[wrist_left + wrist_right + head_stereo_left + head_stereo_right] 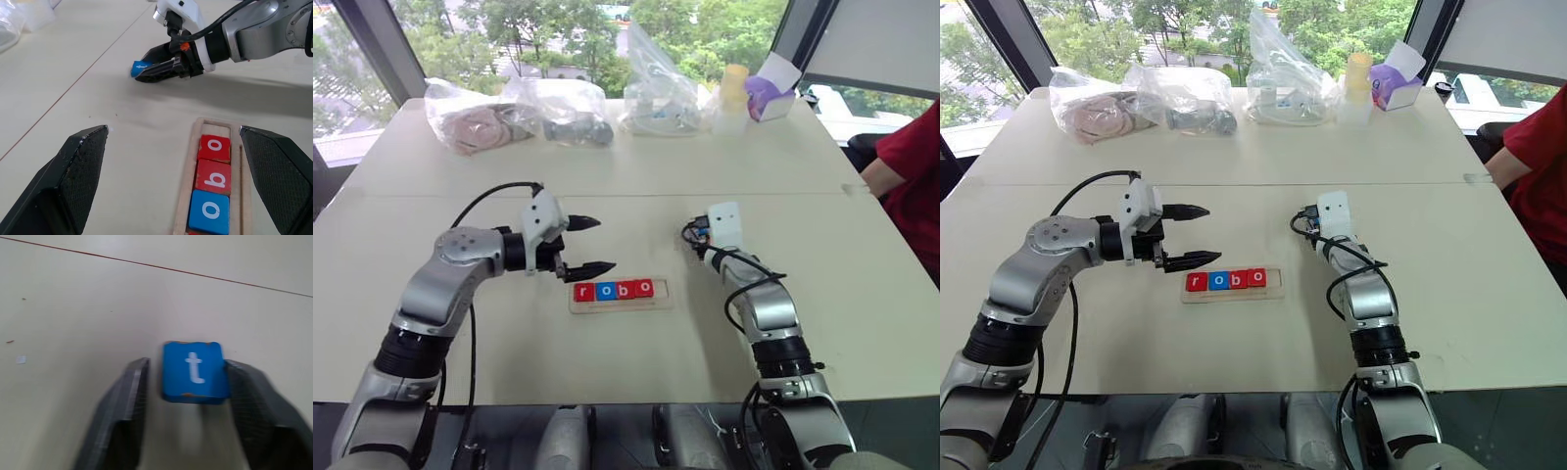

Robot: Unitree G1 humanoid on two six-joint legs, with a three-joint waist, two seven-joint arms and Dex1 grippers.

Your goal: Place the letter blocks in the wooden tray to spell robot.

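Observation:
The t block's side that must meet the red o is covered by my right gripper's finger, so I should regrip the block across the letter's top and foot [192, 346].
The wooden tray [660, 292] lies mid-table and holds several letter blocks: a red r [582, 291], a blue o [604, 291], a red b [625, 289] and a red o [644, 288]. The tray's right end slot is bare. My left gripper [604, 245] hovers open just above and left of the tray; in its wrist view its fingers [83, 166] straddle the tray's end. To the right of the tray, my right gripper [146, 71] is low over the table, closing on a blue t block [195, 371]. I cannot tell whether that block rests on the table.
Clear plastic bags [470, 117] with odds and ends, a yellow cup [732, 88] and a box with something purple [766, 95] line the far edge. A person's red sleeve [911, 166] shows at the right. A seam [626, 194] crosses the table.

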